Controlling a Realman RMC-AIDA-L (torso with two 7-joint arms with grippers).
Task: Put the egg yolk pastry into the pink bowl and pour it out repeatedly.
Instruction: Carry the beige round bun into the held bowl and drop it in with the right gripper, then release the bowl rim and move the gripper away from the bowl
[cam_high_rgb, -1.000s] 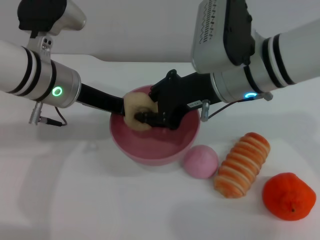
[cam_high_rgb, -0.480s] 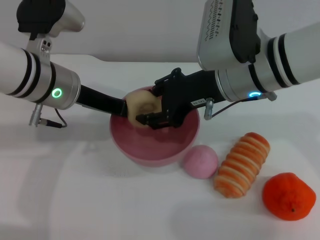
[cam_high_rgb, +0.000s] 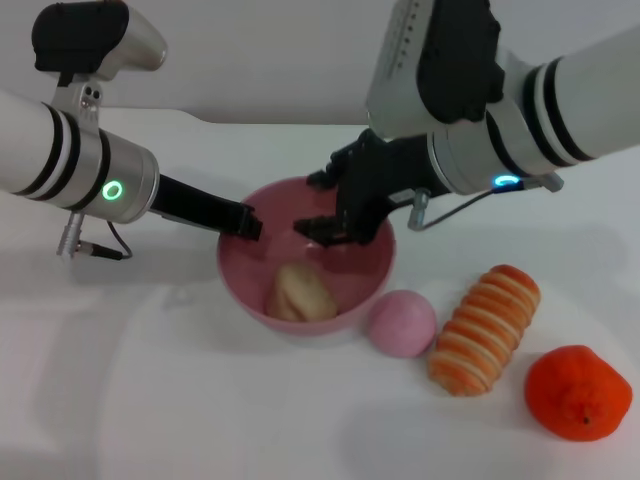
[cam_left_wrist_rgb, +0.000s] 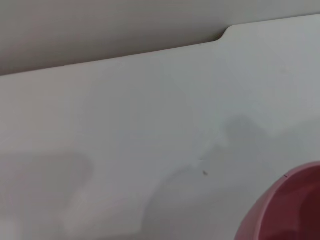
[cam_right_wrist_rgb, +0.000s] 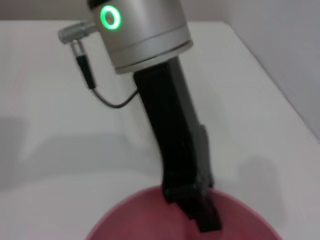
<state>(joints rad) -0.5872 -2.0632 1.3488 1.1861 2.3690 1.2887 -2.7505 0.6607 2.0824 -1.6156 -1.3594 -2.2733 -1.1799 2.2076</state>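
The robot's left gripper should set the pink bowl down on the white table (cam_high_rgb: 298, 310) against the smooth pink ball.
The pink bowl (cam_high_rgb: 244, 288) is held upright above the white table; its edge also shows in the left wrist view (cam_left_wrist_rgb: 292, 210) and the right wrist view (cam_right_wrist_rgb: 125, 222). The egg yolk pastry (cam_high_rgb: 300, 293) lies loose in the bottom of the bowl, towards its near side. My left gripper (cam_high_rgb: 246, 222) is shut on the bowl's left rim, and it also shows in the right wrist view (cam_right_wrist_rgb: 196, 207). My right gripper (cam_high_rgb: 322, 204) is open and empty, just above the bowl's far rim.
A smooth pink ball (cam_high_rgb: 402, 322) sits against the bowl's right side. A long orange-and-cream striped bread (cam_high_rgb: 486, 328) lies to its right, and an orange (cam_high_rgb: 578, 392) sits at the front right. The table's back edge (cam_left_wrist_rgb: 220, 40) meets a grey wall.
My right gripper has opened and let go of the pastry, which dropped from near the bowl's left rim to its bottom. The gripper rose slightly and moved right. The left gripper kept its hold.
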